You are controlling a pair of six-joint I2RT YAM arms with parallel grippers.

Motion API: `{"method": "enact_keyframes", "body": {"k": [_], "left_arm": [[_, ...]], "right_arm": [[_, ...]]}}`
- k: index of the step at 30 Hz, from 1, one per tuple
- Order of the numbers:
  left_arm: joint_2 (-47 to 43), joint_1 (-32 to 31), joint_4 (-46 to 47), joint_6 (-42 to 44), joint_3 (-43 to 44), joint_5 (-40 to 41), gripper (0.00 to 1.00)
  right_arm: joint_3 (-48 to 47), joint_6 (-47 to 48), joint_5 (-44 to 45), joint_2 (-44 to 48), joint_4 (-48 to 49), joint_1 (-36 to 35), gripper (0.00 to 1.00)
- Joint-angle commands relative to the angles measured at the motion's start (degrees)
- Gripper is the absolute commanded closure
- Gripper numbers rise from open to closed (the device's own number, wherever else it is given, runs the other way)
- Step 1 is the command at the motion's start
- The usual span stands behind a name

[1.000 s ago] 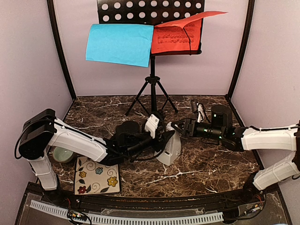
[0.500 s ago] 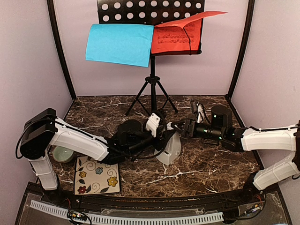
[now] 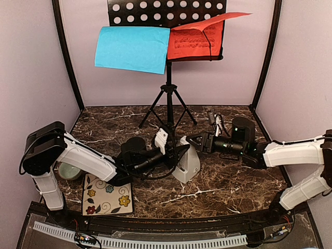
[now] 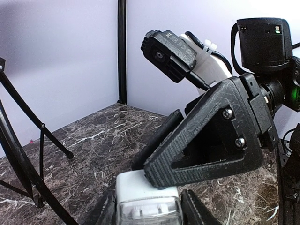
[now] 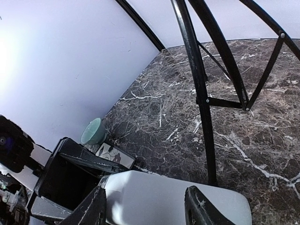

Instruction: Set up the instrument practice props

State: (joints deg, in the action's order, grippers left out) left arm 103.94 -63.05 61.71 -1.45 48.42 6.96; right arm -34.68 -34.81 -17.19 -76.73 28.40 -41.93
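Next, my left gripper lets go of the metronome's clear cover on the open marble (image 3: 112,143) behind the flower-patterned tile.
The white pyramid metronome (image 3: 188,166) stands upright at mid-table. My left gripper (image 3: 176,154) comes at it from the left. In the left wrist view its fingers hug both sides of the metronome's clear cover (image 4: 147,199), so it is shut on the cover. My right gripper (image 3: 193,141) reaches in from the right and straddles the metronome's top (image 5: 154,197), still open. One of its fingers (image 4: 206,140) touches the top edge. The black music stand (image 3: 168,93) stands at the back, holding a blue sheet (image 3: 132,49) and a red sheet (image 3: 194,41) whose top edge curls forward.
A pale green bowl (image 3: 68,170) sits by the left wall, with a flower-patterned tile (image 3: 107,194) just in front of it. The tripod legs (image 5: 199,93) spread over the marble behind the metronome. Black frame posts stand in the back corners.
The right gripper has edged left and narrowed around the metronome's top. The left arm has drawn back a little to the left. The metronome stays where it was.
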Motion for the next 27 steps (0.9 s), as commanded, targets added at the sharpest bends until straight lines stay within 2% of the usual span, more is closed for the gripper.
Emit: {"method": "enact_keyframes", "body": {"k": [1,9,12,18,21,27], "left_arm": [[-1.46,-0.59,7.15,1.56,-3.89,-6.57,0.66],[-0.82,-0.06,12.51,1.56,-6.25,-11.81,0.65],[-0.19,1.18,13.89,-1.13,-6.25,-16.26,0.64],[0.82,3.33,21.33,-7.11,-8.69,-18.50,0.64],[0.50,3.37,19.74,-4.69,-8.41,-18.34,0.64],[-1.87,2.93,17.10,3.55,-9.46,-12.87,0.67]], "right_arm": [[3.55,2.64,8.29,-5.84,-11.98,2.59,0.44],[6.66,2.65,8.87,-8.56,-10.61,3.39,0.47],[7.43,3.19,8.78,-8.79,-10.48,3.61,0.48],[9.04,3.60,9.03,-9.12,-9.82,3.78,0.48],[8.96,3.66,9.17,-8.99,-10.16,3.78,0.49],[8.89,3.92,9.14,-10.02,-10.48,3.83,0.49]]}}
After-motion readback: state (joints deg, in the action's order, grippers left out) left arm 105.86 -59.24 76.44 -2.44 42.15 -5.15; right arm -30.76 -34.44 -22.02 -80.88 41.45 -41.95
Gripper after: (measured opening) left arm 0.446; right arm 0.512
